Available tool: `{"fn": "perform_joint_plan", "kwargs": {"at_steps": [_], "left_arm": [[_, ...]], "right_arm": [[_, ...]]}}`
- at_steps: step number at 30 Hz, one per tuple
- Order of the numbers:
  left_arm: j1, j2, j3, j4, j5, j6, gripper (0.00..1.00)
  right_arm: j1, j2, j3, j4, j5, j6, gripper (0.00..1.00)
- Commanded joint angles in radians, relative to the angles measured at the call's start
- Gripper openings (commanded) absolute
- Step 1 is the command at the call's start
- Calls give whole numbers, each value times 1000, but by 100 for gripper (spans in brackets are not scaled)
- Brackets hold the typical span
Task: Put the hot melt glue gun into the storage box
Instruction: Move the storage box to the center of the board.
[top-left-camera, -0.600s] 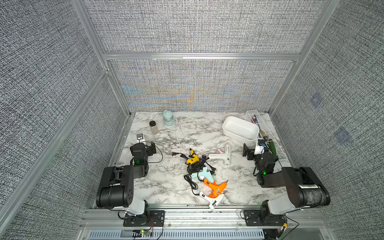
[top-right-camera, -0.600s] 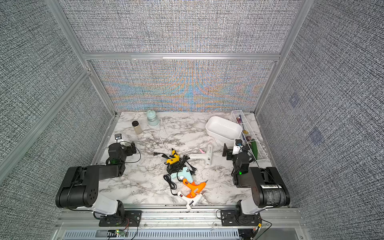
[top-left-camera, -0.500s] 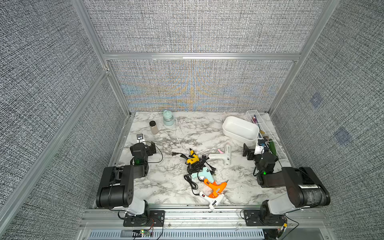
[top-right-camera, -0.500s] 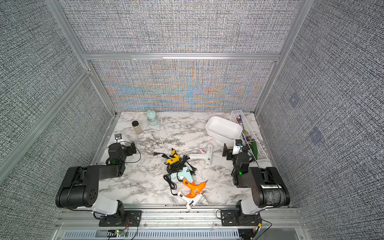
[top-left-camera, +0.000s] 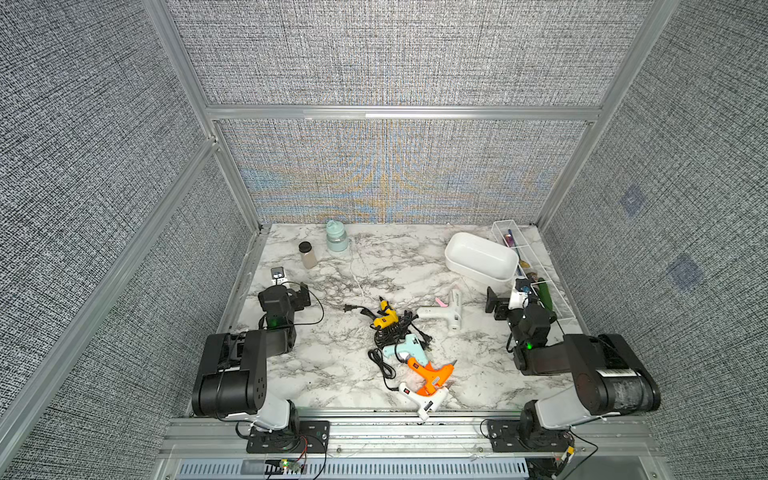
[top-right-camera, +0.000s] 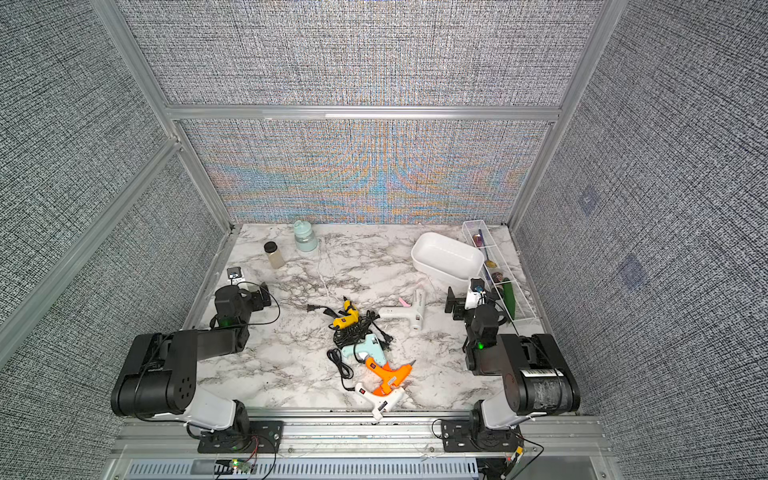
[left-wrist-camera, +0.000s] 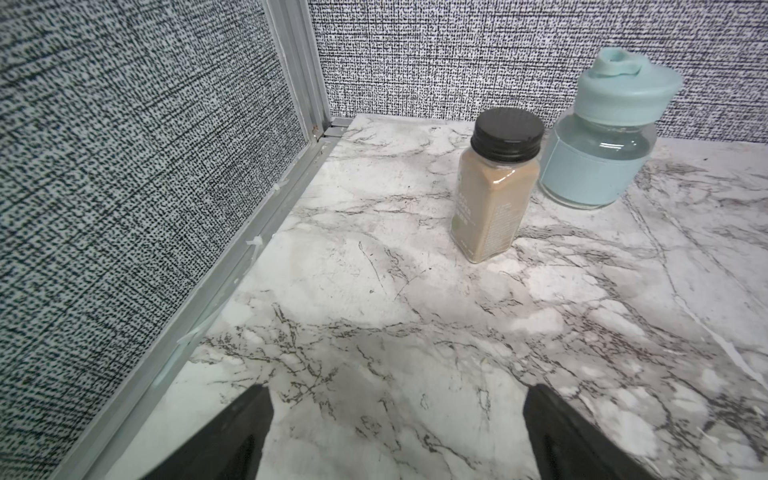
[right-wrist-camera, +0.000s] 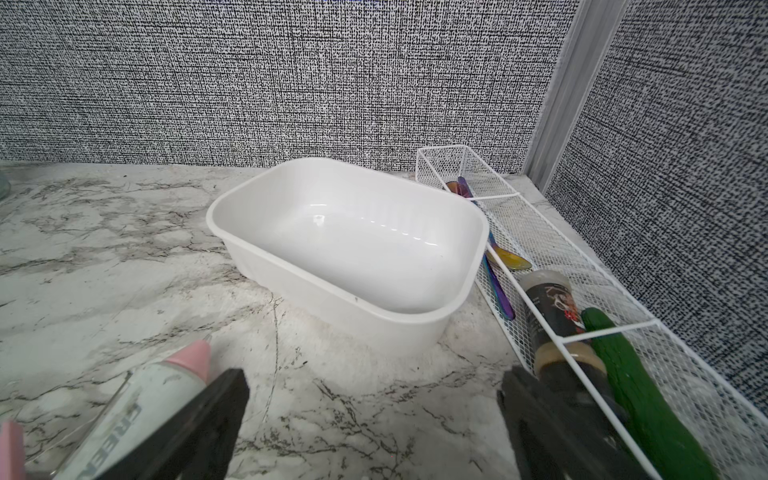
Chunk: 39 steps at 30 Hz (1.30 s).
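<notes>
The white storage box's short-side rim (top-left-camera: 517, 263) (right-wrist-camera: 480, 264) beside the long divided tray is the next spot for my right gripper to go to and close on, to move the box.
Several hot melt glue guns lie mid-table in both top views: a yellow one (top-left-camera: 384, 318) on tangled black cords, a teal one (top-left-camera: 407, 349), an orange one (top-left-camera: 430, 374), and a white one (top-left-camera: 424, 399) at the front edge. Another white gun (top-left-camera: 446, 309) with a pink nozzle lies nearer the right arm. The white storage box (top-left-camera: 478, 272) stands empty at the back right. My right gripper (top-left-camera: 506, 297) is open, low between that gun (right-wrist-camera: 158, 390) and the box (right-wrist-camera: 365, 316). My left gripper (top-left-camera: 291, 284) is open over bare marble at the left.
A spice jar (left-wrist-camera: 494, 187) and a teal-lidded bottle (left-wrist-camera: 602, 137) stand at the back left, ahead of the left gripper (left-wrist-camera: 397, 392). A long divided tray (right-wrist-camera: 582, 266) with spoons, a tube and a green item runs along the right wall beside the box.
</notes>
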Motion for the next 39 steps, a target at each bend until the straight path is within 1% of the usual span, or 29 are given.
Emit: {"fn": "perform_joint_plan", "kwargs": {"at_steps": [1,7,9,14,16,17,18,19,20,21,23,24,25,28,29,31,32,34,36,39], "left_arm": [[-1,0,5,-3,22,-1,99],[1,-2,3,1,16,-6,99],[1,-6,-1,4,-25,-22,99],[-1,-7,1,3,-36,-20,99],[-1,-10,2,0,-45,-23,99],[-4,-14,6,4,-54,-22,99],[-6,-36,33,-39,-52,-11,99],[-7,-74,91,-200,-16,1,99],[-17,-118,198,-408,10,13,99],[-21,-144,279,-523,32,-15,97],[-35,-173,420,-672,114,-52,88],[-53,-169,493,-752,107,-83,86],[-70,-154,564,-833,99,-116,81],[-123,-33,820,-1151,103,-184,55],[-152,8,888,-1232,95,-192,48],[-210,61,969,-1335,72,-203,40],[-242,74,988,-1361,56,-208,40],[-295,85,1004,-1388,31,-231,39],[-334,89,1008,-1392,40,-260,39],[-364,113,1022,-1409,69,-297,37]], "right_arm": [[2,0,6,15,3,1,99],[1,0,7,15,1,1,99],[0,1,7,15,0,2,99],[-3,1,8,13,-2,3,99],[-1,-3,15,1,18,10,99],[0,-17,30,-35,54,20,99],[7,-41,68,-110,125,36,99],[15,-68,136,-241,204,60,99],[13,-93,236,-426,252,93,99],[6,-103,321,-556,294,143,99],[-3,-86,501,-806,296,213,99],[-2,-55,616,-943,297,248,99],[-1,-20,695,-1044,289,272,99],[-3,136,951,-1347,228,324,99],[-12,195,1042,-1449,171,336,99],[-27,285,1174,-1599,66,364,98],[-33,325,1240,-1672,31,376,95],[-35,371,1319,-1766,21,399,90],[-39,392,1377,-1823,22,429,88],[-52,420,1430,-1883,28,465,85]]}}
